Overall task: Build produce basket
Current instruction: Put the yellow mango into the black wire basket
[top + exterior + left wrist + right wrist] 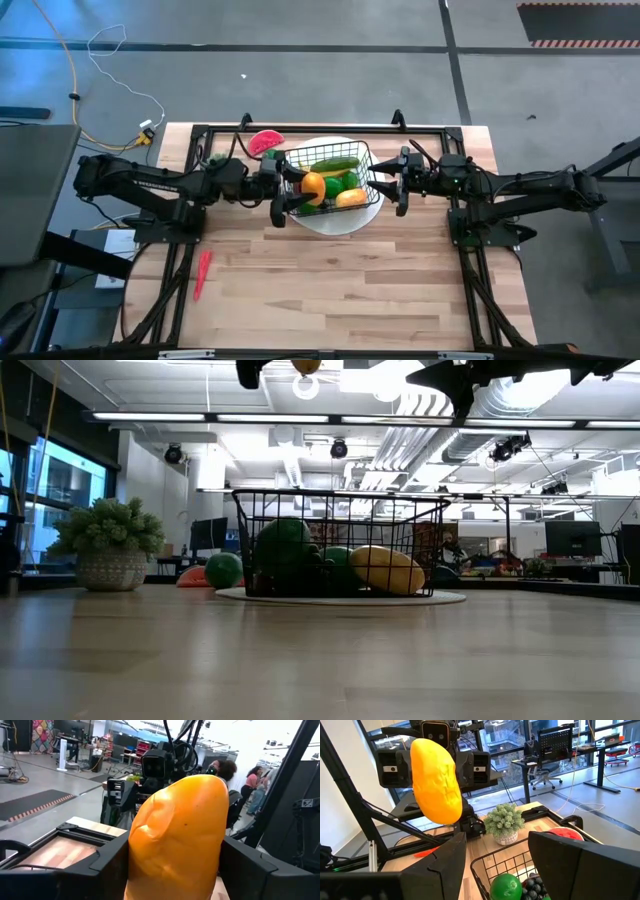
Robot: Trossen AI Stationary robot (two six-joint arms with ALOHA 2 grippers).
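Observation:
Next, I release the orange-yellow fruit with my left gripper in the black wire basket's corner [301, 169] nearest the watermelon slice.
The black wire basket [366, 160] stands on a round white plate [335, 223] at the table's far middle. In it lie a cucumber [335, 165], a lime [333, 185], a yellow fruit [351, 198] and dark grapes [535, 887]. My left gripper [298, 190] hovers over the basket's left part, shut on an orange-yellow fruit [313, 186]. My right gripper [393, 187] is open and hangs level over the basket's right rim, facing the left one. A watermelon slice [266, 141] lies left of the basket near the far edge, and a red pepper [202, 272] lies near the left edge. My left gripper pinches the orange-yellow fruit [435, 772] between its two fingers [390, 768], one on each flank of its upper half. The fingers come in level from the table's left. The fruit stands upright, lifted clear above the basket, its lower end below the fingers.
A small potted plant [505, 823] stands at the table's far left, with a green lime [223, 570] beside it. A black frame runs along the table's far edge and sides. The near half of the table is bare wood [340, 290] but for the red pepper near its left side. People stand in the room beyond [256, 780].

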